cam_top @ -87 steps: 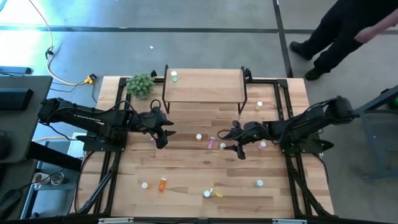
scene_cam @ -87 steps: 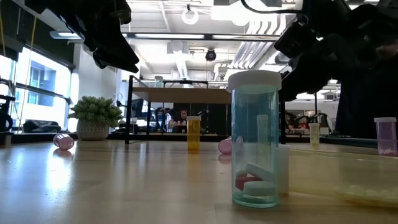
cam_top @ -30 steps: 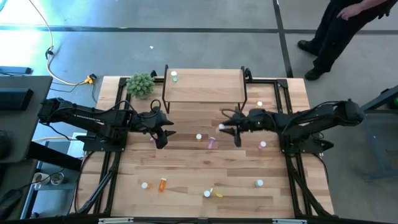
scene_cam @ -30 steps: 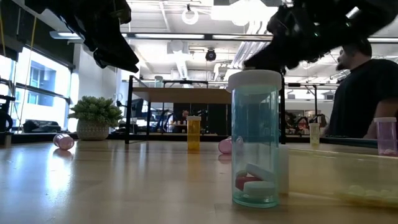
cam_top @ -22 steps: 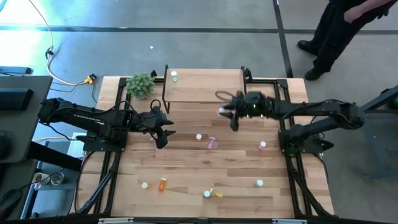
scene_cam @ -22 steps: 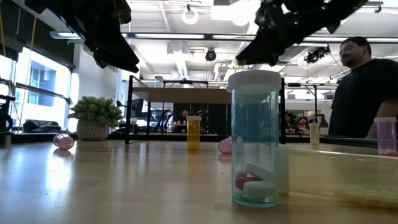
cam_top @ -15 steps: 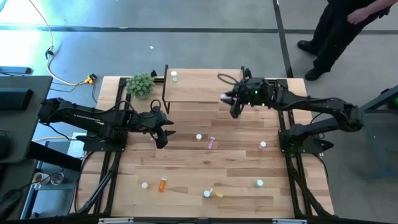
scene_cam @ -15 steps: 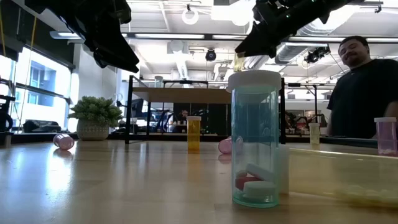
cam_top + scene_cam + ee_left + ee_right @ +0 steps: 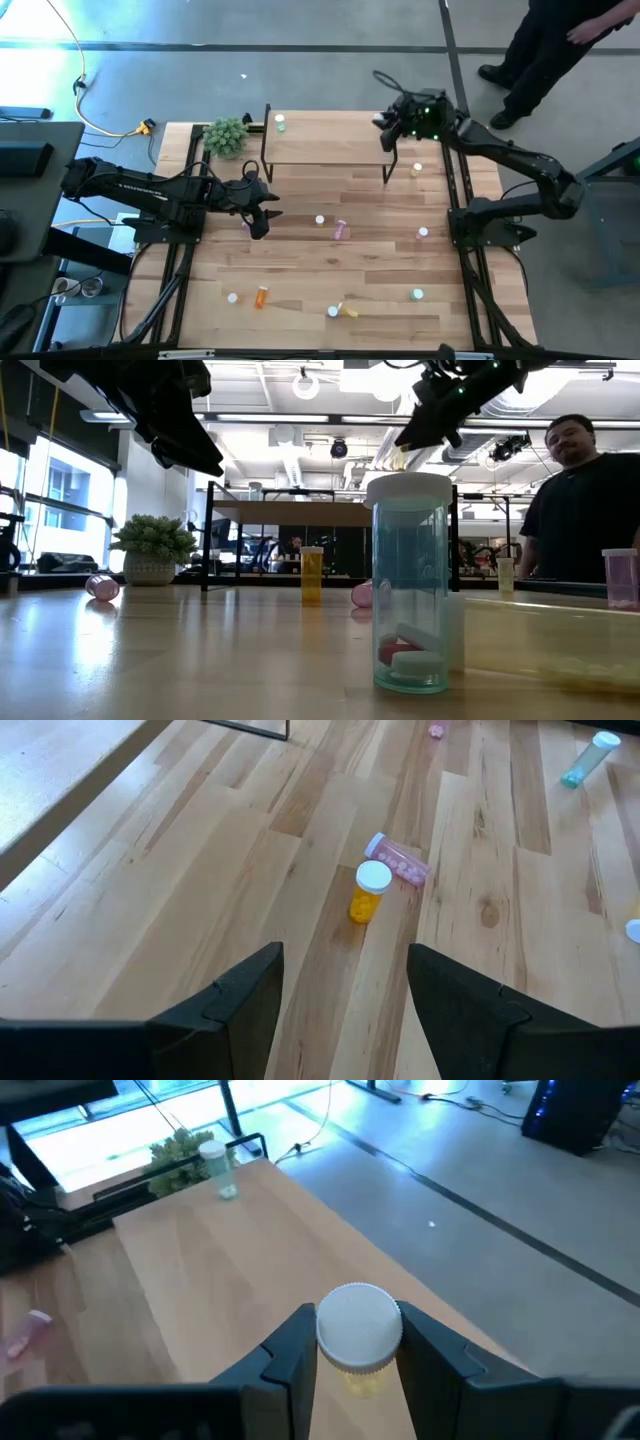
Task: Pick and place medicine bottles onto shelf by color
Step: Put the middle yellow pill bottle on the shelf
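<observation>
The yellow bottle will go down from my right gripper on the end of the shelf (image 9: 375, 128) (image 9: 378, 1415) opposite the green bottle.
My right gripper (image 9: 387, 124) hangs over the right end of the shelf (image 9: 330, 140), shut on a yellow medicine bottle (image 9: 358, 1342) with a white cap. One green bottle (image 9: 280, 123) stands on the shelf's far left corner. My left gripper (image 9: 262, 214) waits open above the table's left middle, with an upright orange bottle (image 9: 367, 892) and a lying pink bottle (image 9: 400, 861) ahead of it. Several more bottles stand or lie scattered on the tabletop, among them a green one (image 9: 410, 585) close to the low camera. My right gripper pinches the yellow bottle between its two fingers, which sit on opposite sides at its capped end (image 9: 358, 1320). The cap faces back toward the wrist. The bottle is lifted clear, above the shelf's top board.
A small green plant (image 9: 227, 134) sits left of the shelf. A yellow bottle (image 9: 416, 169) stands just right of the shelf's right legs. A person (image 9: 565, 45) stands beyond the table's far right corner. The shelf top is bare between the green bottle and my right gripper.
My right gripper has carried the yellow bottle up from the table's middle, toward the far edge and somewhat to the right, and now stands over the shelf's right end. It has closed on the bottle.
</observation>
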Tool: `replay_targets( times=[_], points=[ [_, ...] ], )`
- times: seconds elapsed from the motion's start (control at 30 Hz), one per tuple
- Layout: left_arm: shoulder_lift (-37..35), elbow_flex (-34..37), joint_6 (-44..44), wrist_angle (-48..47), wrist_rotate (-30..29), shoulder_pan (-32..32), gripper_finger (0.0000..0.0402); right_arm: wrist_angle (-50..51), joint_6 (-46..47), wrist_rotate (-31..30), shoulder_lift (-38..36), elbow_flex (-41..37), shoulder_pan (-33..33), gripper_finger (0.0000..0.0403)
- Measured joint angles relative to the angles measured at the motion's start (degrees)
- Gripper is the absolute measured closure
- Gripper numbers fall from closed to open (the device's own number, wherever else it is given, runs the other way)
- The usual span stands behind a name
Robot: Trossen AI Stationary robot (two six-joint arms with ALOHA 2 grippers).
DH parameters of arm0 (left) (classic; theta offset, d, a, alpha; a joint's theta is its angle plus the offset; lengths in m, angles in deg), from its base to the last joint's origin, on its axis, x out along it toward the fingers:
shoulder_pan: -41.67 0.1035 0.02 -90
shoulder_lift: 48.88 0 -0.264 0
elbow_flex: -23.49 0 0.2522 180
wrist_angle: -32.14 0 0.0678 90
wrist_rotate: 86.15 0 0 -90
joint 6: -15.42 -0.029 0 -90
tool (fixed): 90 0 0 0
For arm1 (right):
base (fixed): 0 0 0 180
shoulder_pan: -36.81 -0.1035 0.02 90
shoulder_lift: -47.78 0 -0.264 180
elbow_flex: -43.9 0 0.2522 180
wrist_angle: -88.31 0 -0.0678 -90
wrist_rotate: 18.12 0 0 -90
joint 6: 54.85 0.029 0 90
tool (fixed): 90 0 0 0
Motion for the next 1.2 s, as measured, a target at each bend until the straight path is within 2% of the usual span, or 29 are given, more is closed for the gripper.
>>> replay_targets(
  times=[0.1,0.37,0.8,1.2],
  points=[
    [0.0,0.0,0.2,0.0,0.0,0.0,0.0200,0.0,-0.5,4.7,0.1,0.0,4.3,0.0299],
    [0.0,0.0,0.5,0.0,0.0,0.0,0.0200,1.1,-2.1,8.8,1.8,0.0,11.1,0.0299],
    [0.0,0.0,0.5,0.0,-0.1,0.0,0.0200,0.9,-2.1,8.9,10.0,0.0,11.1,0.0299],
    [0.0,0.0,0.5,0.0,-0.2,0.0,0.0200,0.0,-3.3,8.8,11.1,0.0,8.0,0.0299]
  ],
)
